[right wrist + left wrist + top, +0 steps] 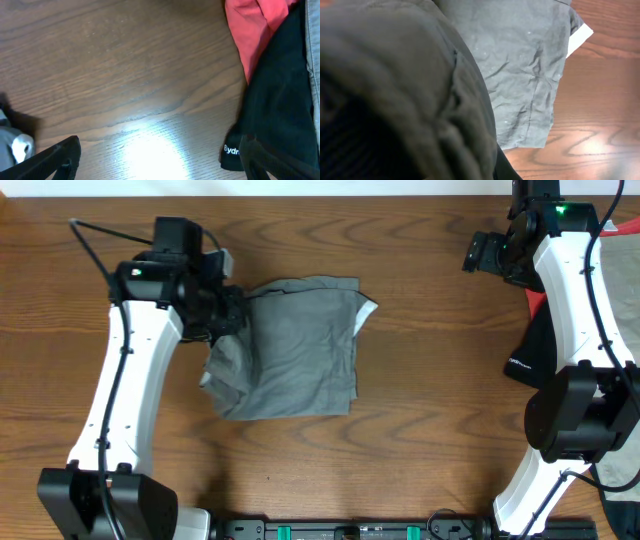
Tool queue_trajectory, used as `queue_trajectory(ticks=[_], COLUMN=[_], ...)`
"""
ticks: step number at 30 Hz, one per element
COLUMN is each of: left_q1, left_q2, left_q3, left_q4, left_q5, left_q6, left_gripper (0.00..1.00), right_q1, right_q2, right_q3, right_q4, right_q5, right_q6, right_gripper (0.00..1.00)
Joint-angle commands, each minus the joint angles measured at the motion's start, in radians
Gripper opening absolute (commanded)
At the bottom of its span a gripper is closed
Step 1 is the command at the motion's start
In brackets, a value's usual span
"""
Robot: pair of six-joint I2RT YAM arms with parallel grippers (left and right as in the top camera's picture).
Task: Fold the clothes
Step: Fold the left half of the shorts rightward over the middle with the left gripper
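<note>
Next, I let go of the shorts' bunched edge, now raised in the gripper, with my left gripper over the middle of their flat grey-olive fabric (307, 356) (510, 71).
The grey-olive shorts (295, 345) lie partly folded in the middle of the table, with a white label (368, 307) sticking out at their far right corner. My left gripper (228, 315) is at the shorts' left edge and shut on a bunch of that fabric. In the left wrist view the raised cloth (410, 100) fills the near field and hides the jaws, and the rest of the shorts (520, 65) lies flat beyond. My right gripper (490, 252) hovers open over bare wood at the far right. Its fingertips (55, 160) are wide apart with nothing between them.
More clothes are piled at the table's right edge: a black garment with white logo (280, 100) (535, 345), a red-orange one (252, 30) and a beige one (620, 280). The black garment's corner lies close by the right gripper's right finger.
</note>
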Motion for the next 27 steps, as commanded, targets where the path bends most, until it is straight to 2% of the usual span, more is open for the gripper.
queue_trajectory(ticks=[1,5,17,27], left_q1=[-0.032,-0.037,0.048,0.087], left_q2=[-0.011,-0.013,-0.013,-0.013], left_q3=[0.016,0.021,0.215,0.336], left_q4=[0.013,-0.009,-0.315,-0.441], left_q5=[-0.007,-0.040,-0.280,-0.406], left_q6=[-0.033,-0.032,-0.032,0.002], left_gripper=[0.06,0.06,0.06,0.06], right_q1=[-0.006,-0.006,-0.006,-0.006], right_q2=[-0.003,-0.003,-0.003,-0.003], right_q3=[-0.005,-0.005,-0.005,-0.005], right_q4=[-0.001,-0.001,-0.001,-0.001], right_q5=[0.000,0.000,0.000,0.000], right_q6=[0.014,0.014,0.014,0.014], right_gripper=[0.99,0.99,0.99,0.99])
